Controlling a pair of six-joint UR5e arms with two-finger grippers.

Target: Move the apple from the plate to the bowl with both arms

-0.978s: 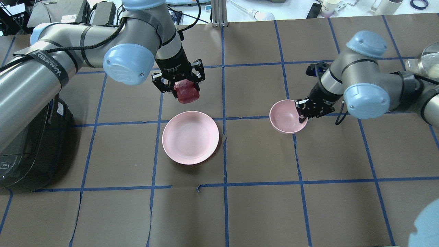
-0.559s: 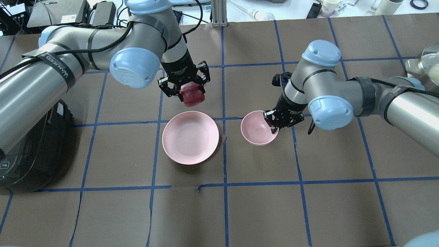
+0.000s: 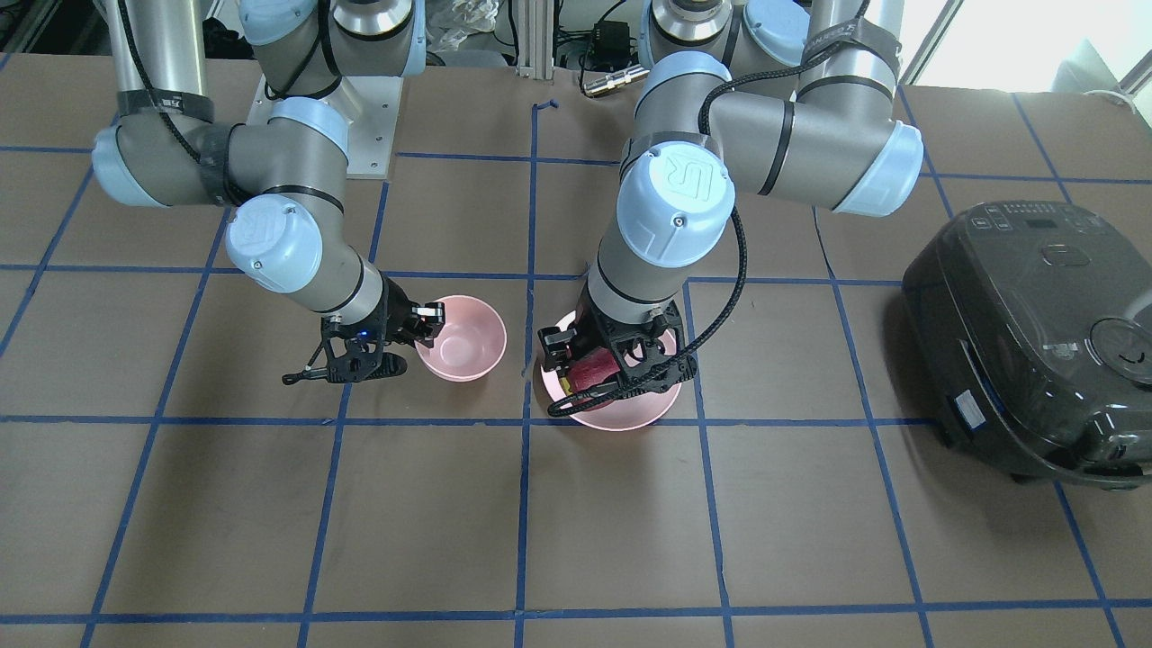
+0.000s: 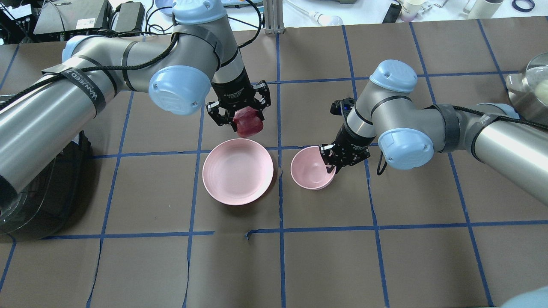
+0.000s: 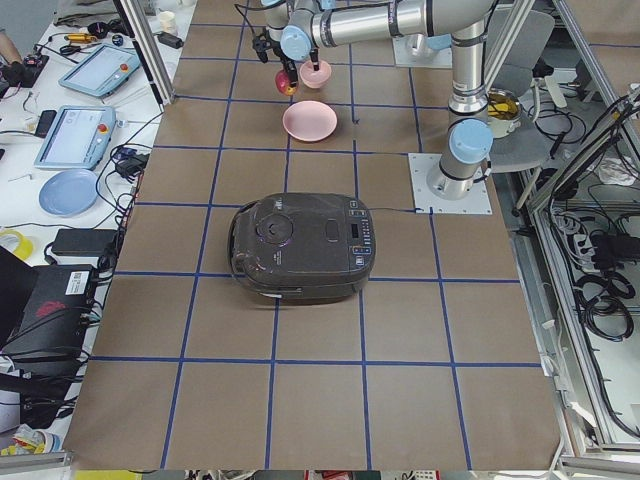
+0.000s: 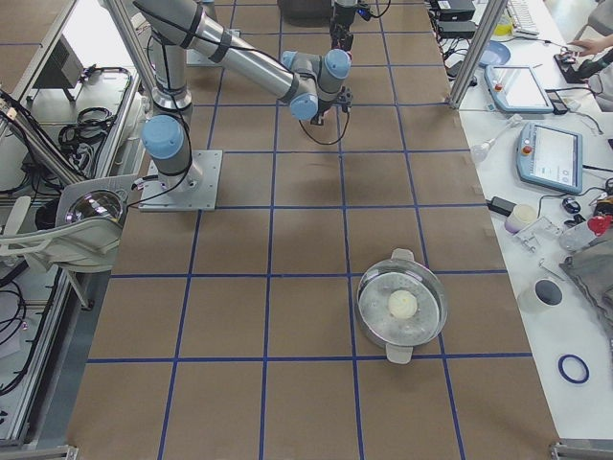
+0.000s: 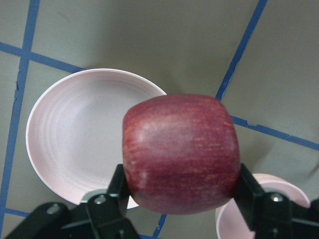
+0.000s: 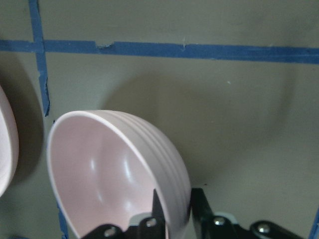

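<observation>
Next, my left gripper releases the dark red apple inside the small pink bowl (image 3: 445, 358) (image 7: 259, 213), next to the pale pink plate.
My left gripper (image 4: 245, 116) is shut on the dark red apple (image 4: 249, 122) and holds it in the air over the plate's far rim. The apple fills the left wrist view (image 7: 180, 152), with the pale pink plate (image 7: 75, 144) below it. The plate (image 4: 237, 171) lies bare on the table. My right gripper (image 4: 332, 160) is shut on the right rim of the small pink bowl (image 4: 309, 170), which is just right of the plate. The right wrist view shows its fingers (image 8: 160, 211) pinching the bowl's wall (image 8: 99, 164). In the front view the apple (image 3: 589, 369) hangs over the plate (image 3: 621, 418), beside the bowl (image 3: 459, 337).
A black rice cooker (image 3: 1035, 333) stands on my left side (image 4: 30, 188), with much bare table beyond it. A metal pot (image 6: 402, 307) with a pale round thing in it stands far on my right. Blue tape lines grid the brown table.
My right gripper has carried the bowl left, from well right of the plate to just beside it. My left gripper has moved right and a little nearer the plate, still holding the apple.
</observation>
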